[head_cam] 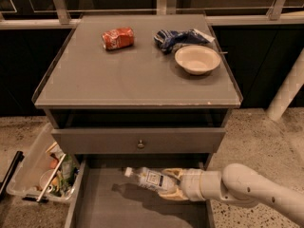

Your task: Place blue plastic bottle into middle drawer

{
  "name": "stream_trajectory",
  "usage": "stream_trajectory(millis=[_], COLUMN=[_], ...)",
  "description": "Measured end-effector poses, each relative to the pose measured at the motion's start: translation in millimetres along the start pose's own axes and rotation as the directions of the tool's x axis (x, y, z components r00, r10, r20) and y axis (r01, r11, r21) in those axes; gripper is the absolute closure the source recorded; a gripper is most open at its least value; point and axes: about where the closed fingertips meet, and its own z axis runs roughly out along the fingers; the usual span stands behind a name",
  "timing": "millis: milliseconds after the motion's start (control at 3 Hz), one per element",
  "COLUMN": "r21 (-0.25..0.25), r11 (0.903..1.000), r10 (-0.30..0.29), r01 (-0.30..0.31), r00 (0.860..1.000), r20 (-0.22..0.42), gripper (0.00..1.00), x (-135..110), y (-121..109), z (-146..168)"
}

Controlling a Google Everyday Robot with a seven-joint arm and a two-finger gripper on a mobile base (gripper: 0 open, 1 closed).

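Next, my gripper lets go of the plastic bottle on the open drawer's grey bottom midway (pixel 148 192) between the open drawer's sides.
The plastic bottle (pixel 151 179), clear with a white cap and a pale label, lies nearly level in the air, cap to the left. My gripper (pixel 172 184) is shut on its base end and holds it a little above the floor of the middle drawer (pixel 104 208). The drawer is pulled out at the bottom of the view, with a flat grey floor and thin side walls. My white arm (pixel 251 191) reaches in from the lower right.
On the cabinet top (pixel 118 75) lie a crushed red-orange can (pixel 118 38), a crumpled blue-white wrapper (pixel 178 37) and a cream bowl (pixel 197 59). A drawer front with a round knob (pixel 140 144) sits above the open drawer. A clear bin of clutter (pixel 45 172) stands on the floor at left.
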Motion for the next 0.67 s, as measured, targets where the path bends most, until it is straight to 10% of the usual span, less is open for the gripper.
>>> stream_trajectory(millis=[667], r21=[0.002], r11=[0.9987], r10=[-0.051], r01=[0.051], r00=[0.999], r20=[-0.015], gripper=[1.0], x=[35], y=[-5], z=[42])
